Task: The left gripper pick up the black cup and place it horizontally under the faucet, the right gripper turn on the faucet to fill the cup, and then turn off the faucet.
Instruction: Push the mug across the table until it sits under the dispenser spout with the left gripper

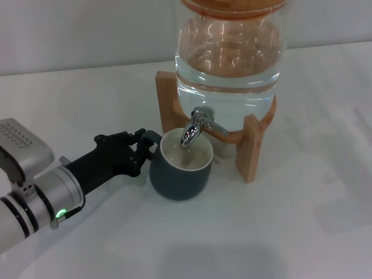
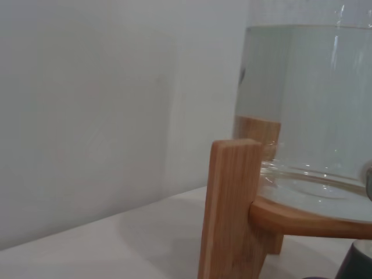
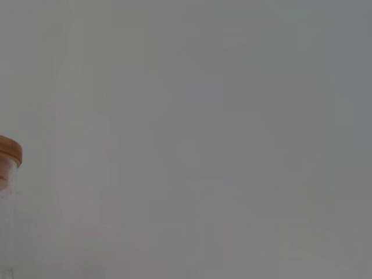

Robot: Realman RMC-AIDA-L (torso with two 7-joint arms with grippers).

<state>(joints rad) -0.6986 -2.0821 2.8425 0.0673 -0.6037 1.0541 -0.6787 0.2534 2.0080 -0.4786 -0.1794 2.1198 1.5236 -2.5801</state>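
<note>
Next, I set the black cup down with my left gripper on the white table (image 1: 186,199) under the spout, before the wooden stand.
The dark blue-grey cup (image 1: 180,171) is held upright just above the white table, its cream inside directly below the spout of the chrome faucet (image 1: 195,127). No stream of water shows at the spout. The left gripper (image 1: 141,150) reaches in from the left, and its black fingers close around the cup's small handle. A sliver of the cup (image 2: 357,261) shows in the left wrist view. The right gripper is out of view in every frame.
The clear glass dispenser (image 1: 229,64), filled with water, rests on a wooden stand (image 1: 251,152) behind the cup. The left wrist view shows a stand leg (image 2: 229,209) and the glass (image 2: 308,99). The right wrist view shows a wall and the dispenser's lid (image 3: 9,151).
</note>
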